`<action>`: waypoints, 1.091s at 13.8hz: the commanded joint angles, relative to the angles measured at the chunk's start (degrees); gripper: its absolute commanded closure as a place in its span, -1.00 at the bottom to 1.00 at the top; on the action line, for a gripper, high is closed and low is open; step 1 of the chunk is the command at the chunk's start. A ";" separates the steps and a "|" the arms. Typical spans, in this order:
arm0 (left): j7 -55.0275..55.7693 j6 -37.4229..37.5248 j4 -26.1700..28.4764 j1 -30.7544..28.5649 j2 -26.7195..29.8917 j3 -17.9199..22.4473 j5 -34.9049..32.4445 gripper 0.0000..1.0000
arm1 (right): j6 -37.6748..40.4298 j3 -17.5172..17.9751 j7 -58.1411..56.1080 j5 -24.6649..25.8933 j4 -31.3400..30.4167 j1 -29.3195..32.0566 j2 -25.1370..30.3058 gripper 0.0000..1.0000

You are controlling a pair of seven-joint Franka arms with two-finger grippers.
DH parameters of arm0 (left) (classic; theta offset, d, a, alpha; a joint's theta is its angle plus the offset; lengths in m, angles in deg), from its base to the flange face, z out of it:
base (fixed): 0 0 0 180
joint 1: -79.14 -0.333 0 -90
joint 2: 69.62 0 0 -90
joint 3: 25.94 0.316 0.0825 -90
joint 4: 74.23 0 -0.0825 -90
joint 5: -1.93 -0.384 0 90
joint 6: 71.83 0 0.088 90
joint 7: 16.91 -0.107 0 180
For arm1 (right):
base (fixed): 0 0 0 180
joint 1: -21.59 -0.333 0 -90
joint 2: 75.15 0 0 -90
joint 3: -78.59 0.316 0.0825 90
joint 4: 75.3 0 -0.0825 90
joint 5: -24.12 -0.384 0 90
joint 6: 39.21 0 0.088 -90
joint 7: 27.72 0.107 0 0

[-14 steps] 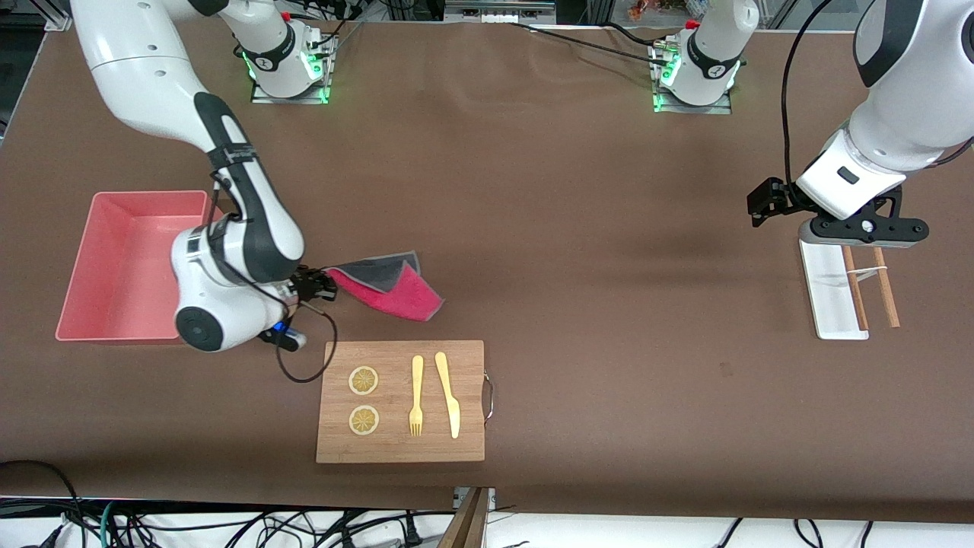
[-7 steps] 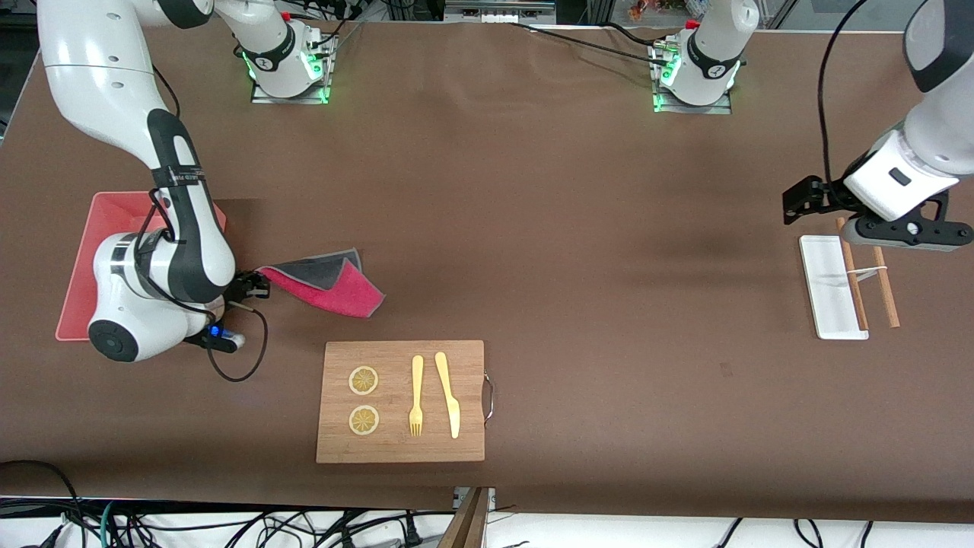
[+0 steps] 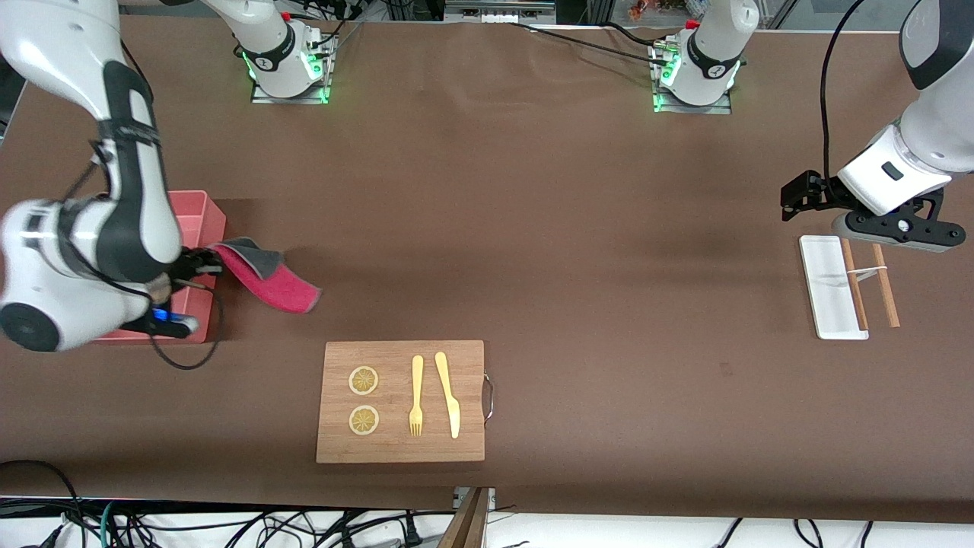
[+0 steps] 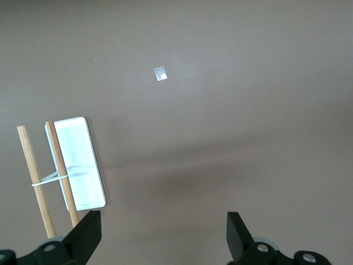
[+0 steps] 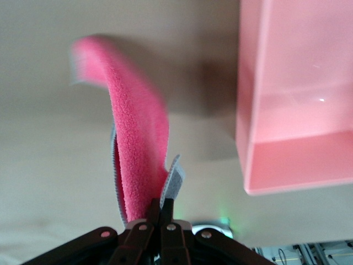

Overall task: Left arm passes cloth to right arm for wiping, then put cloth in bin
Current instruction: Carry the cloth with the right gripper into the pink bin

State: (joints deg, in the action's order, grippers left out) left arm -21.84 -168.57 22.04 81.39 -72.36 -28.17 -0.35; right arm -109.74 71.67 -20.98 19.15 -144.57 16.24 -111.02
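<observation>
My right gripper will release the cloth, now held in the air beside the bin, on the pink bin's bottom (image 3: 164,273), near the side of the bin toward the middle of the table.
My right gripper (image 3: 199,262) is shut on one edge of the cloth (image 3: 268,276), grey on one face and magenta-red on the other, and holds it up by the pink bin's (image 3: 204,216) wall toward the table's middle. In the right wrist view the cloth (image 5: 137,149) hangs from the shut gripper (image 5: 163,208), with the bin (image 5: 298,94) beside it. My left gripper (image 3: 889,232) is open and empty, over the white tray at the left arm's end; in the left wrist view (image 4: 164,232) its fingers stand wide apart over bare table.
A wooden cutting board (image 3: 402,445) with two lemon slices, a fork and a knife lies near the front camera. A small white tray (image 3: 825,288) with two banded wooden sticks (image 3: 883,285) lies at the left arm's end; it also shows in the left wrist view (image 4: 80,165).
My right arm has carried the cloth toward the bin, from near the cutting board to the bin's wall. My left arm has drawn back a little toward its end of the table.
</observation>
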 commanded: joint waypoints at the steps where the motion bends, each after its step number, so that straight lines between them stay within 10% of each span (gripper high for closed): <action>1: -1.22 0.59 -0.38 0.47 0.19 0.48 -1.15 -1.00 | 7.84 -3.44 -5.06 0.67 5.71 0.51 1.58 1.00; 9: -1.31 0.59 -0.38 0.38 0.19 1.00 -1.15 -1.00 | 14.99 -18.11 -27.37 5.23 7.66 0.51 5.45 1.00; 15: -1.31 0.59 -0.38 0.38 0.19 1.00 -1.15 -1.00 | 3.67 -19.18 -30.03 6.38 0.91 1.65 2.46 1.00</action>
State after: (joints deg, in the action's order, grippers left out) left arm -22.05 -168.58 22.02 81.38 -72.36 -27.52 -0.38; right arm -102.95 52.58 -49.45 24.40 -140.39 17.89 -108.37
